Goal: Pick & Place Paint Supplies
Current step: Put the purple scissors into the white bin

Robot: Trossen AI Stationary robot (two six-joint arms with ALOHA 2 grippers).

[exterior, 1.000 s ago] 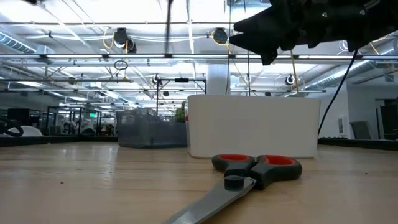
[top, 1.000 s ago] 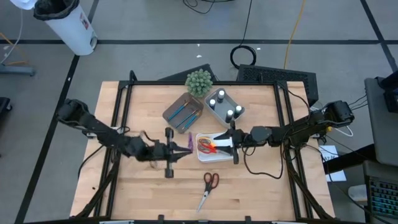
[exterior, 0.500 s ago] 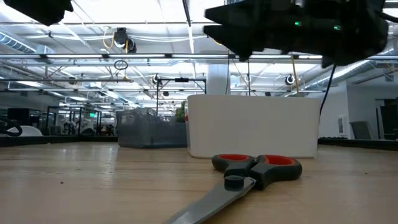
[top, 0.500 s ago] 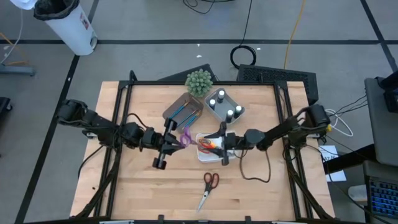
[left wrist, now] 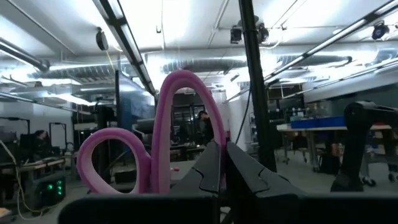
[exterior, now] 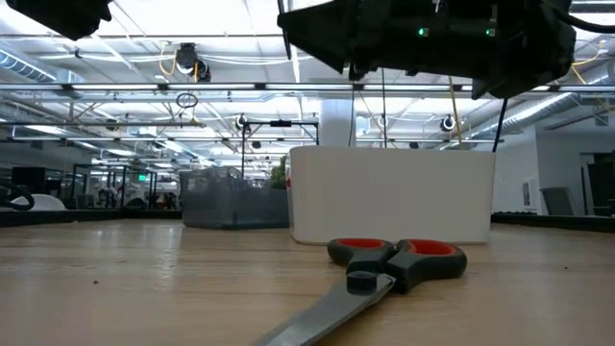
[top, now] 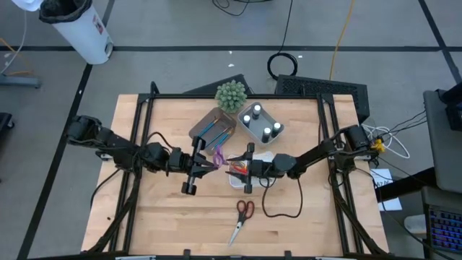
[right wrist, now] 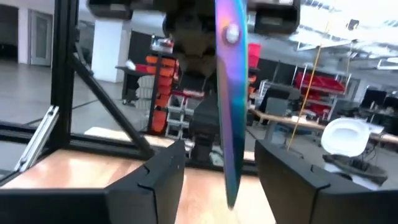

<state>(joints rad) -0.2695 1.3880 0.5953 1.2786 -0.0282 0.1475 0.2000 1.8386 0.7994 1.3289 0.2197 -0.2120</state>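
The blades of the purple scissors are loose between the open fingers of my right gripper, so it should close on the blades' lower end [right wrist: 232, 171] before my left gripper opens.
The purple-handled scissors [top: 217, 156] hang in the air over the table's middle, with my left gripper [top: 208, 163] shut on them. Their handle loops [left wrist: 180, 118] stick out past my left fingers. Their shiny blades [right wrist: 230, 118] reach between the open fingers of my right gripper [right wrist: 221, 152], with a gap on each side. My right gripper [top: 237, 167] faces the left one, above the white tray [top: 261, 157], which holds red and yellow-handled scissors [top: 238, 170]. A red-handled pair of scissors [top: 244, 217] lies flat on the table nearer the front. My left gripper pinches the purple scissors between its two shut fingers, at the base of the larger handle loop [left wrist: 219, 158]. It comes roughly level from the table's left. The scissors are lifted clear of the table and the loops stand beyond the fingertips [left wrist: 208, 171].
A grey tray [top: 204, 123] with brushes and a pale blue-grey tray [top: 254, 134] with white-capped bottles stand behind the grippers. A green spiky plant [top: 231, 94] is at the far edge. The near half of the table holds only the red scissors [exterior: 394, 264].
My right gripper has moved toward the table's left, over the white tray, up to the purple scissors. My left gripper has swung a little toward the far edge and turned at the wrist, and the scissors have turned with it.
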